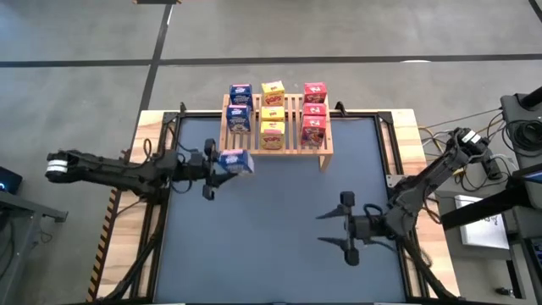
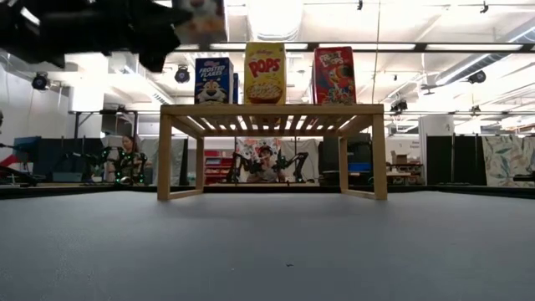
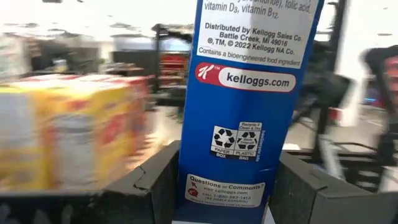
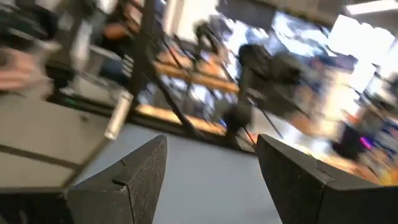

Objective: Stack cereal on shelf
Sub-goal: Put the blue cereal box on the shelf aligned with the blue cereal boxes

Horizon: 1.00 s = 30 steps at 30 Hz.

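Observation:
Next, my left gripper sets the blue cereal box down on the bare slats (image 1: pixel 237 141) next to the front yellow box.
The wooden shelf (image 1: pixel 293 127) stands at the table's far middle on its short legs. On its slats stand two blue cereal boxes (image 1: pixel 240 106), three yellow ones (image 1: pixel 272 113) and three red ones (image 1: pixel 314 112); the low view shows one of each colour at the shelf's front (image 2: pixel 265 73). My left gripper (image 1: pixel 218 168) is shut on another blue cereal box (image 1: pixel 235 161), in the air just in front of the shelf's left end. My right gripper (image 1: pixel 322 228) hangs open over the table's near right, with nothing between its fingers (image 4: pixel 124 180). My left gripper pinches the blue box near its lower end (image 3: pixel 225 193) between its two fingers (image 3: pixel 146 186), one on each broad face, with a narrow printed side facing the wrist. The fingers come about level from the table's left. The box stands upright above them, lifted clear of the table.
Bare slats remain at the shelf's near left corner (image 1: pixel 238 140). The dark table mat (image 1: pixel 271 246) lies bare between the two arms. Cables and gear sit off the table's right edge (image 1: pixel 491 169). In the low view, people and equipment show in the room behind the shelf.

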Each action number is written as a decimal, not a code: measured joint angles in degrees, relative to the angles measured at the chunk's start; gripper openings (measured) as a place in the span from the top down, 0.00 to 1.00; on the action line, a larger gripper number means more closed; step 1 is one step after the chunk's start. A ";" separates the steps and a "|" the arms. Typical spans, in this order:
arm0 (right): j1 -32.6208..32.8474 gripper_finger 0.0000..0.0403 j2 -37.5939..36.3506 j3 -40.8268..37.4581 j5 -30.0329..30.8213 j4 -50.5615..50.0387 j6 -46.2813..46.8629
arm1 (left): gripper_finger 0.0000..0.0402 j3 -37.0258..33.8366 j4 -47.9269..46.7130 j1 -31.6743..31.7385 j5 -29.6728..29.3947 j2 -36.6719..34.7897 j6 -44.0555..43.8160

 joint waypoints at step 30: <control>-1.37 0.43 -0.65 -9.96 -2.92 15.17 0.41 | 0.55 -1.12 0.74 36.96 31.91 11.81 -3.15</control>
